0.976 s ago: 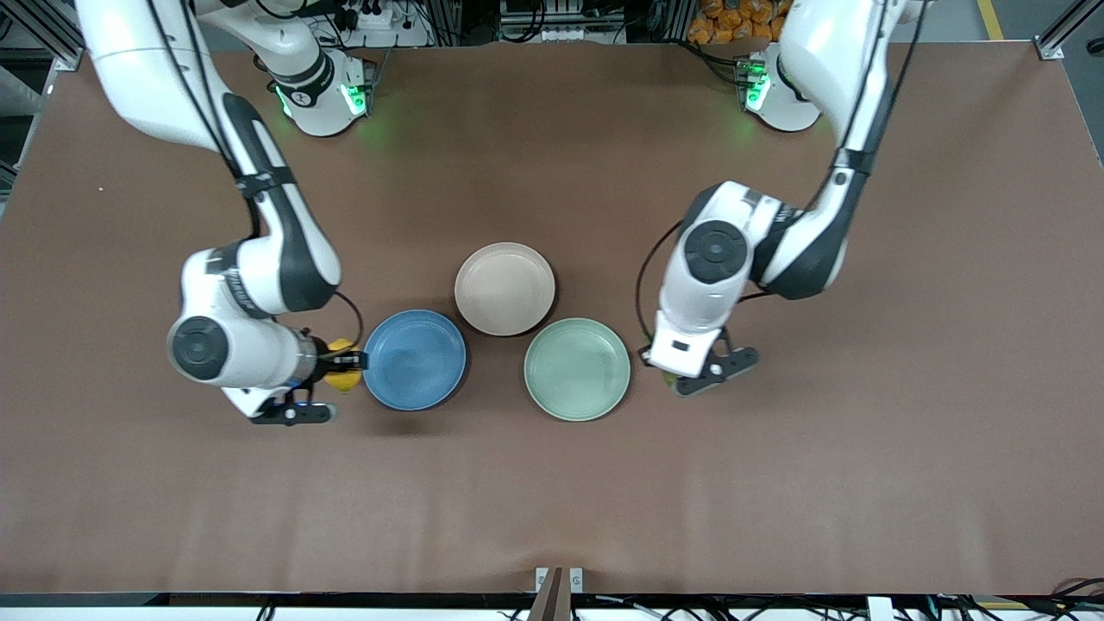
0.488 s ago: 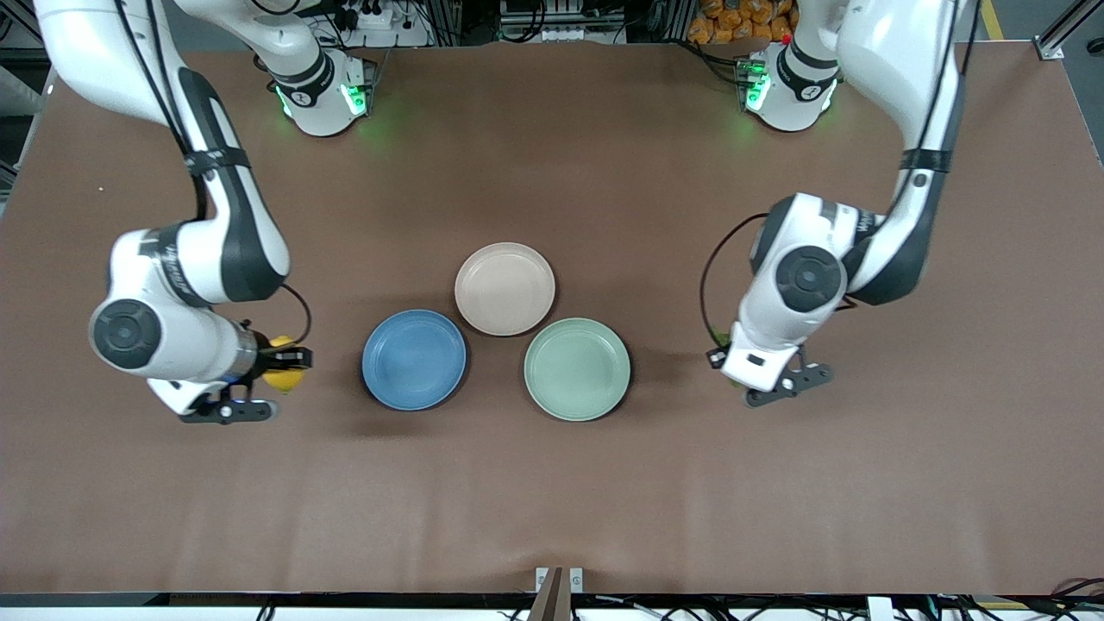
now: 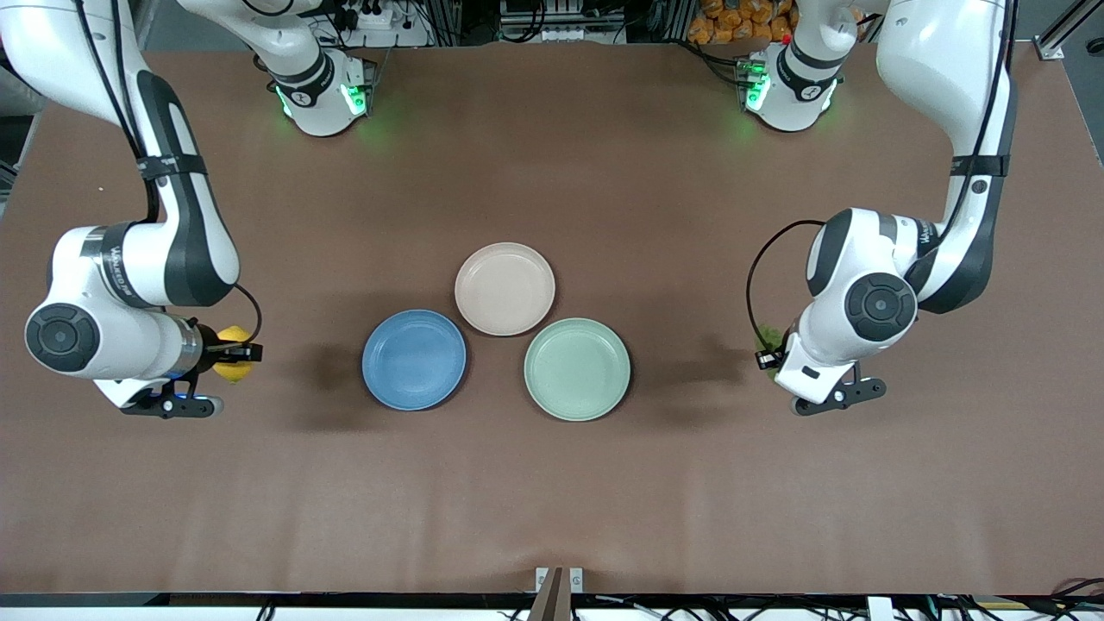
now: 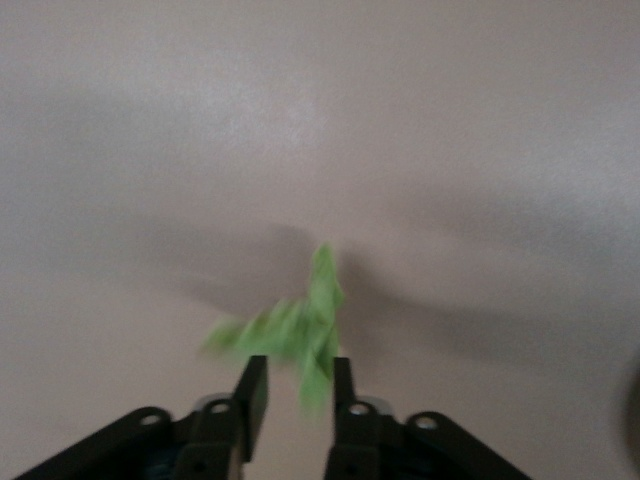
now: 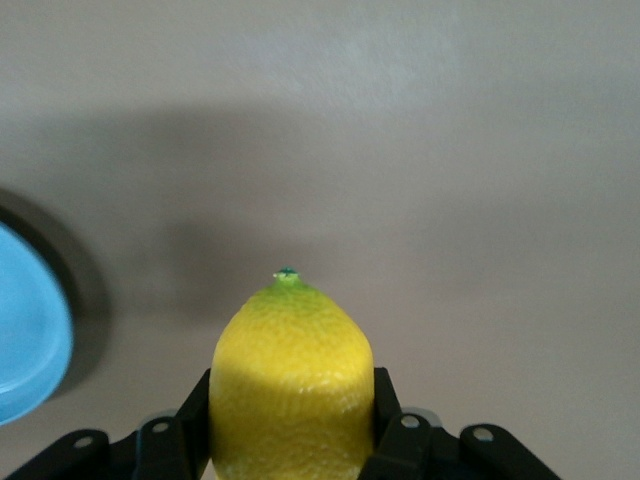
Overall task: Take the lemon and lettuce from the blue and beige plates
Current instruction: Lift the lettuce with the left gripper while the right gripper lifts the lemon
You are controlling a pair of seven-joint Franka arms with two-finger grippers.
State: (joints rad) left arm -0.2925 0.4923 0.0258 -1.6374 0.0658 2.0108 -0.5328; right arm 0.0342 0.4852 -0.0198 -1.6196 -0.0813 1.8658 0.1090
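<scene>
I should release the yellow lemon from my right gripper so that it rests on bare table (image 3: 270, 352) next to the blue plate, opposite the light green plate.
My right gripper (image 3: 236, 354) is shut on the yellow lemon (image 3: 229, 369) and holds it above bare table toward the right arm's end, away from the blue plate (image 3: 414, 359). In the right wrist view the lemon (image 5: 290, 370) fills the gap between the fingers (image 5: 196, 400), with the blue plate's rim (image 5: 30, 330) at the edge. My left gripper (image 3: 768, 357) has just let go of the green lettuce (image 3: 769, 335) above bare table toward the left arm's end. In the left wrist view the lettuce (image 4: 300, 330) falls from between the parted fingertips (image 4: 252, 385). The beige plate (image 3: 504, 288) holds nothing.
A light green plate (image 3: 577, 368) sits beside the blue plate, nearer the front camera than the beige one. The brown table top (image 3: 552, 483) runs wide on all sides. The two arm bases stand along the table's edge farthest from the camera.
Both arms swung outward away from the plates. The right gripper carried the lemon toward its end of the table, and the left gripper carried the lettuce toward its end.
</scene>
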